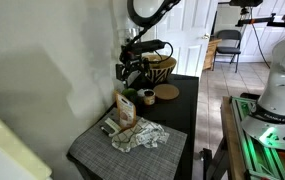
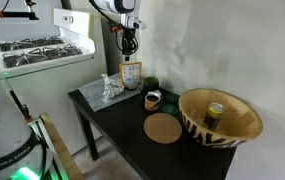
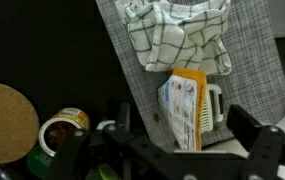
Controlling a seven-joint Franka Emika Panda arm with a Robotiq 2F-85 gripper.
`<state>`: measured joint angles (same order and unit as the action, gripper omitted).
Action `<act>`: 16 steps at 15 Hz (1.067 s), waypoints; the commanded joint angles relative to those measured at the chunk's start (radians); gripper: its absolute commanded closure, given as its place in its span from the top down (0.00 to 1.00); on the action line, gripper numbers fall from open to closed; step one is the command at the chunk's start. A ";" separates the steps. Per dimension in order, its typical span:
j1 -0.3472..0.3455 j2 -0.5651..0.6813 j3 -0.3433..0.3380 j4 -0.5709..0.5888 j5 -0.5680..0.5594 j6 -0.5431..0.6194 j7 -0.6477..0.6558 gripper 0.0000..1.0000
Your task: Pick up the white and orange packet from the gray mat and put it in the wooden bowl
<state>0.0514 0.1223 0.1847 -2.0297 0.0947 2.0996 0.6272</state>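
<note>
Next, I close my gripper on the top edge (image 1: pixel 122 97) (image 3: pixel 186 134) of the white and orange packet, which is standing next to the checkered cloth.
The white and orange packet (image 3: pixel 185 108) stands on the gray mat (image 3: pixel 257 60), leaning next to a checkered cloth (image 3: pixel 177 35). It also shows in both exterior views (image 1: pixel 127 110) (image 2: pixel 131 73). My gripper (image 3: pixel 162 152) hangs above the packet with its fingers wide apart on either side, open and empty. In both exterior views the gripper (image 1: pixel 132 68) (image 2: pixel 129 45) sits just over the packet's top. The wooden bowl (image 2: pixel 237 128) stands at the table's other end, with a yellow can inside; it also shows in an exterior view (image 1: pixel 162 68).
A round cork coaster (image 2: pixel 163 128) (image 3: pixel 4 120) and a small cup (image 2: pixel 153 99) (image 3: pixel 62 128) sit on the black table between mat and bowl. A white handled object (image 3: pixel 214 105) lies beside the packet. A wall runs along the table; a stove (image 2: pixel 37 50) stands nearby.
</note>
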 commanded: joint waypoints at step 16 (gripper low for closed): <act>0.141 0.140 -0.099 -0.086 -0.148 0.478 0.028 0.60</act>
<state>0.1589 0.2241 0.1172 -2.1225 -0.0114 2.5262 0.6224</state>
